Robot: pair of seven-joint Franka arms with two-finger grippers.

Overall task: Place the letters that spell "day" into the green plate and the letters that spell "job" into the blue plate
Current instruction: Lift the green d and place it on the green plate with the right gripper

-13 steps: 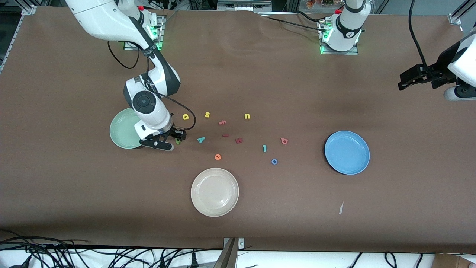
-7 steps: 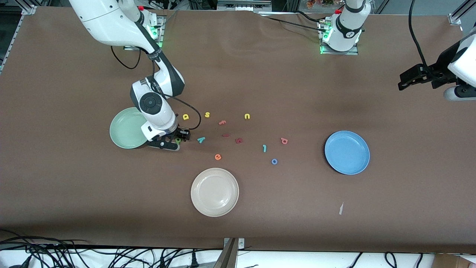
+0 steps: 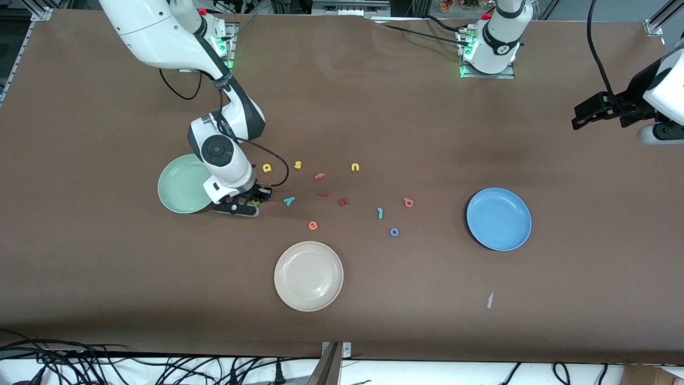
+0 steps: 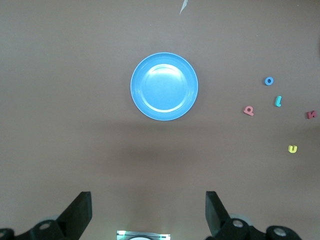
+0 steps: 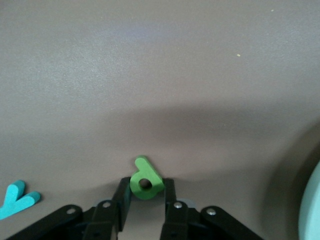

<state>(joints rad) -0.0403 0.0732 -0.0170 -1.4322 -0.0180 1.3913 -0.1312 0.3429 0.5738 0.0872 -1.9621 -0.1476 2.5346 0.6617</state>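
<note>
The dark green "d" will go down from my right gripper near the middle of the empty green plate (image 3: 187, 183).
The dark green "d" (image 5: 146, 184) lies on the table beside the green plate (image 3: 179, 184), and my right gripper (image 5: 145, 187) is down on it, its fingers pressed against both sides of the letter (image 3: 256, 202). Close by lie the teal "y" (image 3: 289, 201) and the yellow "a" (image 3: 267, 168). Toward the blue plate (image 3: 499, 218) lie the teal "l (image 3: 380, 213)", the blue "o (image 3: 394, 232)" and the pink "b (image 3: 409, 202)". All three plates are empty. My left gripper (image 4: 148, 215) waits open, high up at its own end of the table.
A cream-white plate (image 3: 308, 276) sits nearer the front camera than the letters. Among the scattered letters are a yellow "s" (image 3: 297, 165), a yellow "u" (image 3: 355, 167), a pink "f" (image 3: 319, 175), an orange "e" (image 3: 313, 225) and two dark red pieces (image 3: 343, 202). A paper scrap (image 3: 490, 299) lies near the front edge.
My right gripper has come down onto the green "d", and its fingers have closed against it. The left arm has not moved.
</note>
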